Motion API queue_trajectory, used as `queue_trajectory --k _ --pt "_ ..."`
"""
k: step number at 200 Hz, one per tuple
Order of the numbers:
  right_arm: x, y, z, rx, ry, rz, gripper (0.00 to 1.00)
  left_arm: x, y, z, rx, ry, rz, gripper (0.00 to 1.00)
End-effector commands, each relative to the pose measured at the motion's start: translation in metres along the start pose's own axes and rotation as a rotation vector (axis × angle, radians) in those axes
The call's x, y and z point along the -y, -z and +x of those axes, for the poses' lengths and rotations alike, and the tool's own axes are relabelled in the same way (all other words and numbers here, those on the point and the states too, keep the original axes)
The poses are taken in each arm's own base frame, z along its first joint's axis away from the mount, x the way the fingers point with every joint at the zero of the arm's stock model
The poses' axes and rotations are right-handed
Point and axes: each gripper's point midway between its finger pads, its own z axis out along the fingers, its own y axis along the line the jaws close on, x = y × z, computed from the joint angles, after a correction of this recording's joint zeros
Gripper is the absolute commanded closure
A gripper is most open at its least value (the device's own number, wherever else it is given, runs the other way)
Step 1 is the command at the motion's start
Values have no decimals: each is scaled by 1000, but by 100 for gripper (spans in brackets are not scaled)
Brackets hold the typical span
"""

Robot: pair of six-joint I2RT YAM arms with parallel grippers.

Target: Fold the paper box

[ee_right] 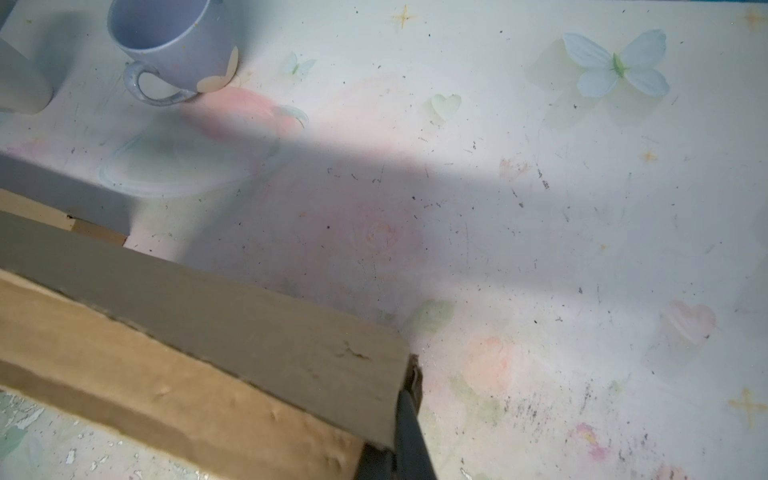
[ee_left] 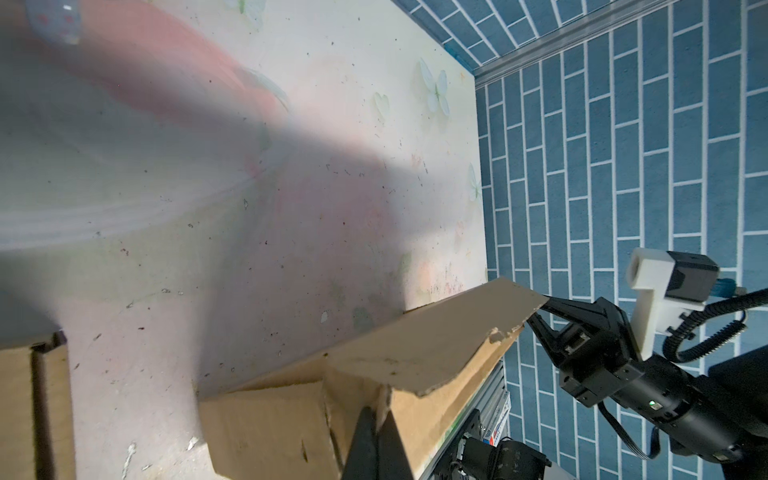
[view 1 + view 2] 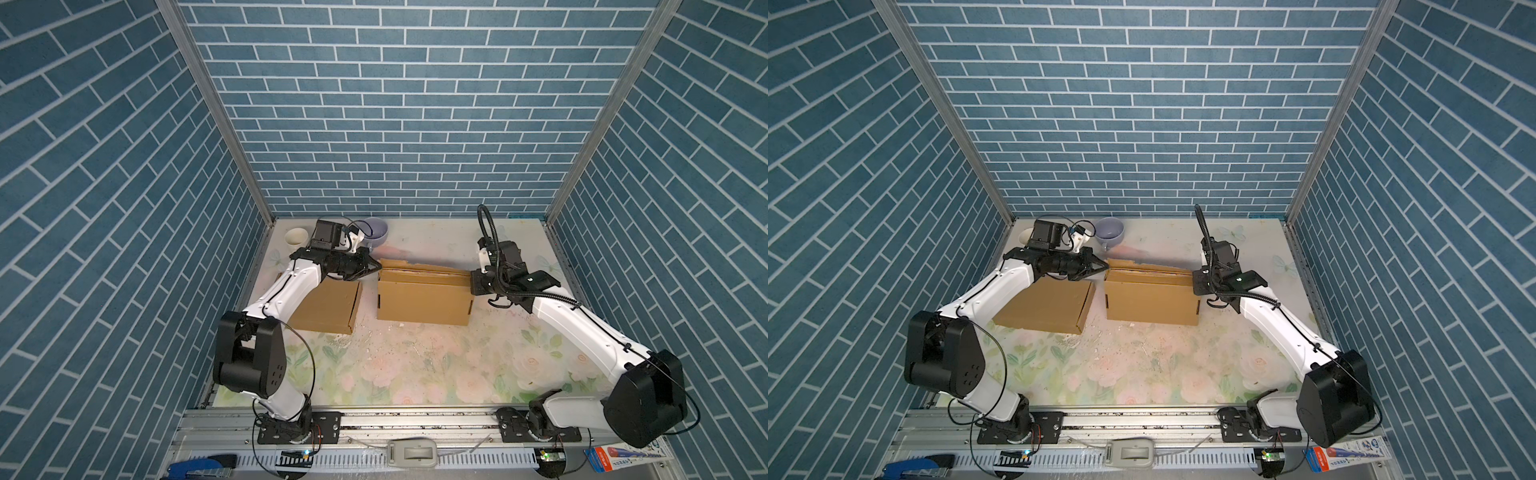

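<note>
The paper box is sitting tipped with its front side slanting up, so I need to first set the box level, then open my left gripper and grip the box's corner (image 3: pixel 381 266) again.
The brown paper box (image 3: pixel 424 301) (image 3: pixel 1152 301) stands mid-table, its top flaps partly raised along the far edge. My left gripper (image 3: pixel 376 268) (image 3: pixel 1106 268) is at its far left corner. In the left wrist view the fingers (image 2: pixel 365 440) are pinched together on a cardboard flap edge (image 2: pixel 415 353). My right gripper (image 3: pixel 473 283) (image 3: pixel 1195 283) is at the box's right end. In the right wrist view its dark finger (image 1: pixel 409 419) lies against the box's end wall (image 1: pixel 249 332), shut on it.
A second flat cardboard box (image 3: pixel 328 309) lies under my left forearm. A lilac mug (image 3: pixel 376 232) (image 1: pixel 174 45) and a white cup (image 3: pixel 296 237) stand at the back left. Blue brick walls close in three sides.
</note>
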Motion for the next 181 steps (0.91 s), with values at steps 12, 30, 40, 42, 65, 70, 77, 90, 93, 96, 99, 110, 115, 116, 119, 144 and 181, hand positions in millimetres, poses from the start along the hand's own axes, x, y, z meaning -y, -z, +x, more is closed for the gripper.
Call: queue_trajectory --k 12,30,40,42,65,70,77,90,93,96,99,110,115,116,119,144,181 --pt "0 -4 41 -169 1 4 100 -23 -5 23 -34 16 -38 100" --pt "-1 -6 41 -170 -2 2 100 -26 -6 26 -16 20 -33 99" --pt "-2 -6 39 -167 -3 1 100 -26 -5 25 -6 16 -36 99" --pt "-2 -6 40 -168 -3 0 100 -25 -5 24 -4 16 -36 99" --pt "-3 -3 35 -153 -8 -4 100 -16 0 15 21 -4 -28 100" --pt "-3 -2 34 -147 -10 -4 100 -13 1 12 26 -8 -25 100" --pt "-4 -1 32 -139 -12 -5 100 -10 3 9 34 -13 -21 100" --pt "-3 1 28 -121 -19 0 100 -3 4 3 51 -28 -10 100" --pt "-3 2 26 -117 -21 1 100 -1 5 2 57 -31 -8 100" --pt "-3 3 25 -109 -22 3 100 0 5 0 62 -33 -5 100" --pt "-2 3 24 -106 -23 5 100 3 6 -2 68 -38 -1 100" --pt "-2 5 19 -89 -26 12 100 10 7 -7 92 -52 12 100" --pt "-1 7 17 -80 -27 15 100 14 8 -10 104 -62 20 100" --pt "-1 7 16 -78 -27 15 100 15 8 -10 106 -65 22 100" --pt "-1 7 15 -75 -27 18 100 17 8 -12 113 -70 27 100" --pt "3 14 1 -28 -28 47 100 33 8 -21 167 -121 53 100" --pt "14 25 -16 61 -26 108 100 40 1 -24 206 -181 65 100"
